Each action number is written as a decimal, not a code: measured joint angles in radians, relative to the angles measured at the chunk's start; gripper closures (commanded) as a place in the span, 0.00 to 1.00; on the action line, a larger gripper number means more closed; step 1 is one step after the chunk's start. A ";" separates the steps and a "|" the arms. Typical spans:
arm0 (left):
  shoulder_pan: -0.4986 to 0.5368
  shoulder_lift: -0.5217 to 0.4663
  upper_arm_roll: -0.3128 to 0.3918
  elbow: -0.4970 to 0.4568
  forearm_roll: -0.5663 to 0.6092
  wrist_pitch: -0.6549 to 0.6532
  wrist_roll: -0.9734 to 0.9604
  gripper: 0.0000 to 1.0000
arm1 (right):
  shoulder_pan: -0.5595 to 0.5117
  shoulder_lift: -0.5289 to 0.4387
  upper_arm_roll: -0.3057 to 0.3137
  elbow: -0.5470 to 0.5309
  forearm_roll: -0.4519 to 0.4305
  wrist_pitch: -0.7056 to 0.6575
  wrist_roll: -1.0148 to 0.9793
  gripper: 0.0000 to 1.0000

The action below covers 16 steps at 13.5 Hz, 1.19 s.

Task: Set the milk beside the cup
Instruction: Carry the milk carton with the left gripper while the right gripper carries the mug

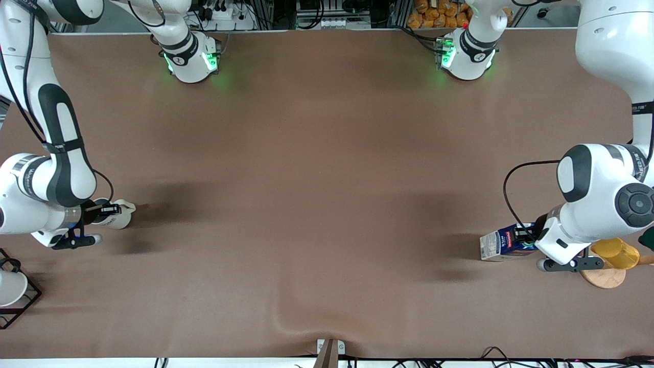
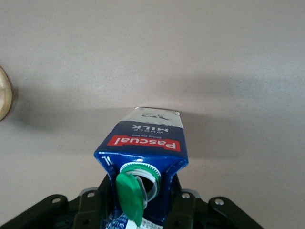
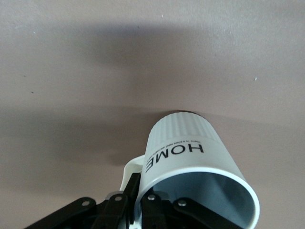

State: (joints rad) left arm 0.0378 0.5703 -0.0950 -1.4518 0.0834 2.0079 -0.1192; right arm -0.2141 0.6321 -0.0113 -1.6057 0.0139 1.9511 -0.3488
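Next, I release the cup with my right gripper on the open brown tabletop [image 1: 301,242], near the middle between my arms.
The milk [image 1: 503,244] is a dark-blue carton with a red label, at the left arm's end of the table. My left gripper [image 1: 529,237] is shut on its top, one finger on each side. In the left wrist view the milk [image 2: 145,143] shows its green cap flipped open, between my left gripper's [image 2: 143,207] fingers. The cup [image 1: 120,214], a cream-white mug, is at the right arm's end. My right gripper [image 1: 104,209] is shut on its rim. In the right wrist view the cup [image 3: 186,148] reads "HOME"; the right gripper [image 3: 143,198] has one finger inside and one by the handle.
A translucent yellow cup [image 1: 615,253] and a round wooden coaster [image 1: 603,276] sit close beside the left gripper. A black wire rack [image 1: 20,301] holding a plain white cup [image 1: 7,286] stands at the right arm's end, nearer the front camera. Brown tabletop spans between the arms.
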 measured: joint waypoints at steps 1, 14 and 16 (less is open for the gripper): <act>-0.003 -0.001 -0.001 0.003 0.000 -0.004 0.000 0.53 | 0.001 -0.003 0.003 0.008 0.000 -0.006 0.000 1.00; -0.028 -0.150 -0.131 0.016 -0.024 -0.185 -0.041 0.50 | 0.449 -0.101 0.033 0.055 0.178 -0.087 0.006 1.00; -0.026 -0.170 -0.163 0.016 -0.027 -0.226 -0.050 0.50 | 0.550 -0.071 0.033 0.073 0.178 0.020 0.006 1.00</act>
State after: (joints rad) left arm 0.0115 0.3999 -0.2578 -1.4359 0.0566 1.7818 -0.1697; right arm 0.3359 0.5609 0.0214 -1.5327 0.1923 1.9708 -0.3429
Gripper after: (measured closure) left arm 0.498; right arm 0.934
